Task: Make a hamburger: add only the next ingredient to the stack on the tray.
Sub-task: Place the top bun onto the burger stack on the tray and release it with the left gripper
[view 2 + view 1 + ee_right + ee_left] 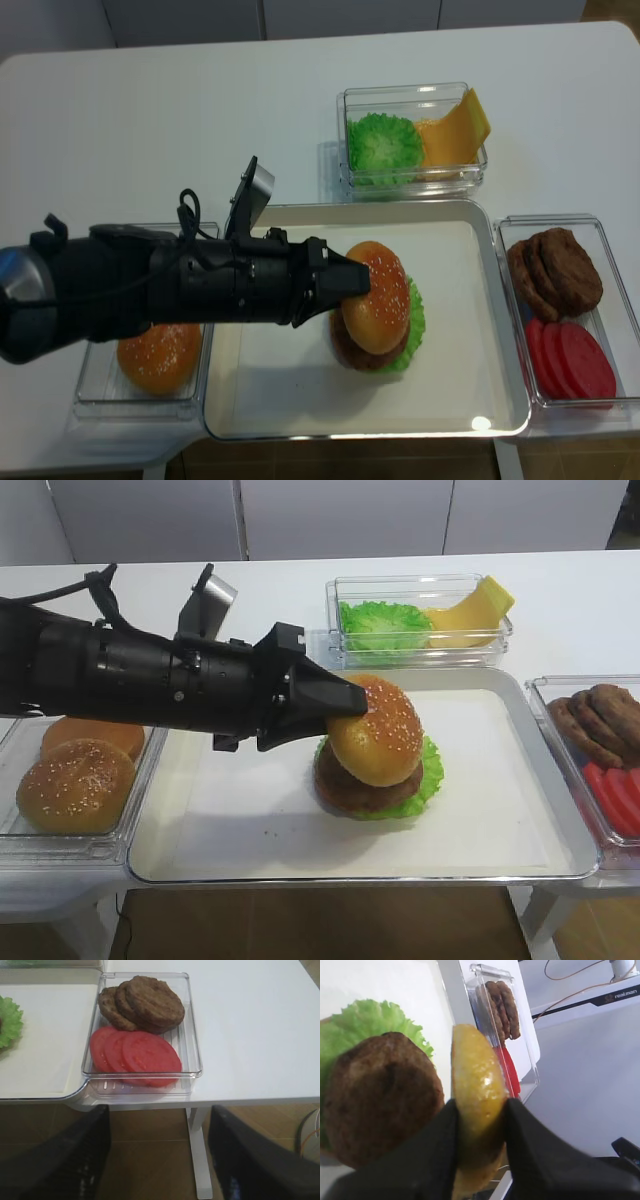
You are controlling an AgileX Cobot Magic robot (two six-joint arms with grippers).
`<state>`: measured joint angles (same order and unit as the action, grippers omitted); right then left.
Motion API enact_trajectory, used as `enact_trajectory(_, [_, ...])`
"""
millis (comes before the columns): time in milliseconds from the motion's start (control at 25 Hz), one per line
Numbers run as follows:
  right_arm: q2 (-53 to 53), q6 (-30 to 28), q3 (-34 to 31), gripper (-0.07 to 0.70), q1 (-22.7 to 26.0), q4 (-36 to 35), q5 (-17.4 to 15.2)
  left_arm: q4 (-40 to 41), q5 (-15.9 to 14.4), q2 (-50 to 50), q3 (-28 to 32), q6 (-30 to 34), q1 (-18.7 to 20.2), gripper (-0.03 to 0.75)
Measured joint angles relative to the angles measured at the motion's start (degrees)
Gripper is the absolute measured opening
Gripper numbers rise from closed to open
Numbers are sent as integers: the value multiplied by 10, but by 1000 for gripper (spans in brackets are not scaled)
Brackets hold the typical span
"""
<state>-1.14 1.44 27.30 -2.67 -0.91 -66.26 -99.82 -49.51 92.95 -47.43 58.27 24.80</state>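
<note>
Next, my left gripper releases the sesame bun top onto the brown patty over the frilly green lettuce (369, 308) (385, 1097).
The stack, a brown patty (350, 792) on frilly green lettuce (432, 768), sits in the middle of the silver tray (522, 696). My left gripper (350, 700) reaches in from the left and is shut on the sesame bun top (385, 730). The bun top hangs tilted right over the patty, and I cannot tell whether they touch. In the left wrist view the bun top (475, 1080) is pinched edge-on between the black fingers (430, 1145), with the patty (380, 1095) and lettuce (365, 1020) to its left. My right gripper (160, 1110) stands open and holds nothing, above and beyond the table's front edge.
A clear bin on the left holds more buns (75, 782). A bin behind the tray holds lettuce (380, 623) and yellow cheese (470, 610). At the right, a bin (194, 1035) holds dark patties (147, 1002) and tomato slices (137, 1052).
</note>
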Motion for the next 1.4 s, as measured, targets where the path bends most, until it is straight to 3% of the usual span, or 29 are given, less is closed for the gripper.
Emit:
enact_trajectory(440, [0, 1, 0, 467, 0, 0, 0, 0, -11, 27, 0, 13, 0, 210])
enact_trajectory(1080, [0, 0, 0, 467, 0, 0, 0, 0, 18, 27, -2, 14, 0, 210])
enact_trajectory(1280, [0, 0, 0, 467, 0, 0, 0, 0, 25, 27, -3, 14, 0, 260])
enact_trajectory(1400, [0, 0, 0, 467, 0, 0, 0, 0, 44, 28, -3, 14, 0, 325])
